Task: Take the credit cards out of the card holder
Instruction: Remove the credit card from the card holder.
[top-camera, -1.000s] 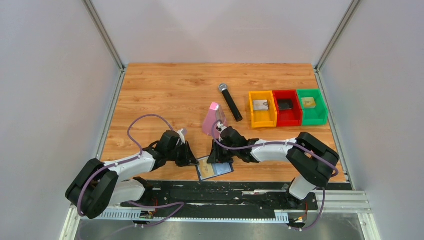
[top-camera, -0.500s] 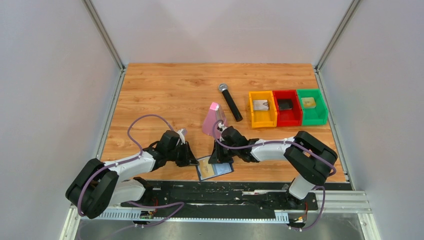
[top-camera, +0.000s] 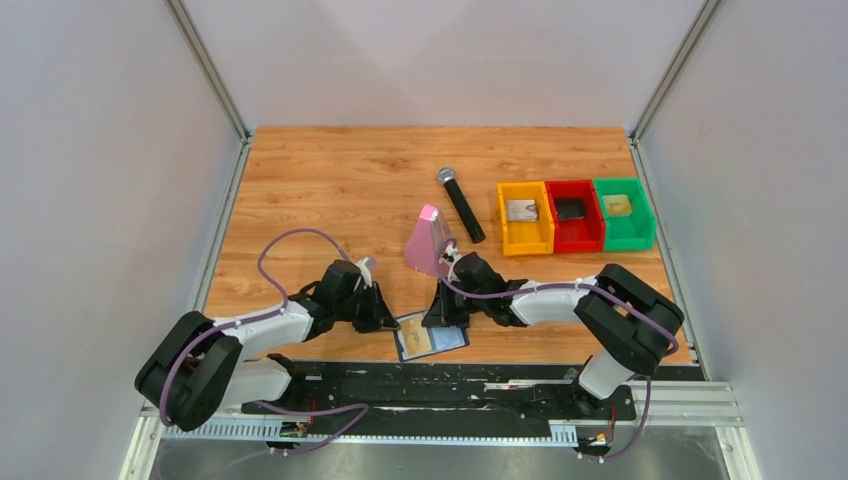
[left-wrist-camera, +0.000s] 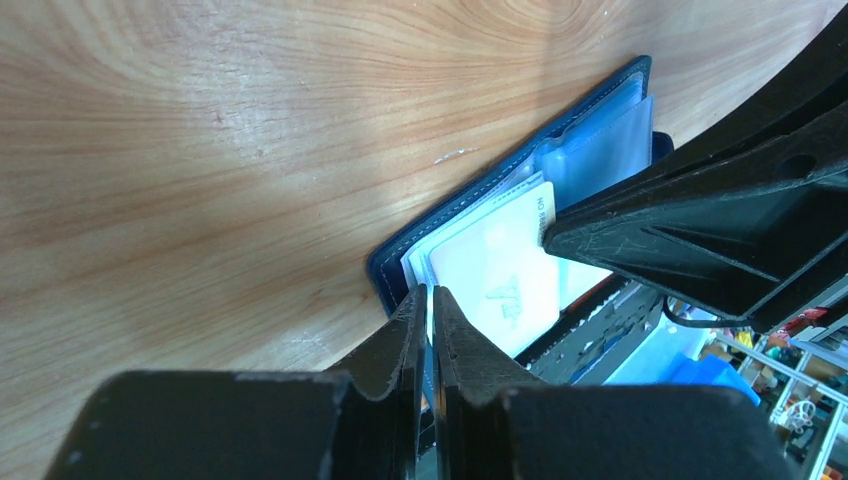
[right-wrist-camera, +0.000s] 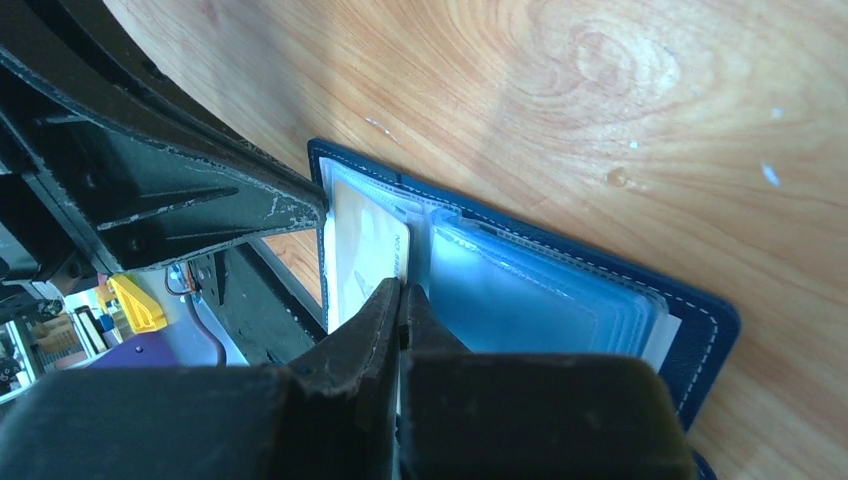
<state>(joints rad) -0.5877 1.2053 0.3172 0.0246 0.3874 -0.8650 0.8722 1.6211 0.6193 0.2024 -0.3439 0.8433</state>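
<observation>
The slanted holder has its card sleeved; I'll keep my right gripper closed and draw it to the right until the card holder straightens, then open it to pinch and pull the card's edge (right-wrist-camera: 407, 250).
The navy card holder (top-camera: 430, 338) lies open at the table's near edge, its pale blue sleeves facing up (right-wrist-camera: 540, 300). A pale credit card (right-wrist-camera: 365, 255) sticks partway out of a sleeve on its left half; it also shows in the left wrist view (left-wrist-camera: 500, 285). My left gripper (left-wrist-camera: 430, 300) is shut on the holder's left edge, with a thin pale strip between its fingers. From the opposite side, my right gripper (right-wrist-camera: 400, 295) is shut on the card's edge. In the top view the left gripper (top-camera: 386, 320) and the right gripper (top-camera: 447, 318) flank the holder.
A pink metronome (top-camera: 428, 240) stands just behind the right wrist, with a black microphone (top-camera: 461, 204) beyond it. Orange (top-camera: 503, 222), red (top-camera: 551, 218) and green (top-camera: 646, 215) bins sit at the back right, each holding something small. The black rail (top-camera: 450, 382) runs just below the holder.
My right gripper has closed from partly open to shut at the card's edge, and its wrist has shifted slightly right. The left gripper and the holder have stayed put.
</observation>
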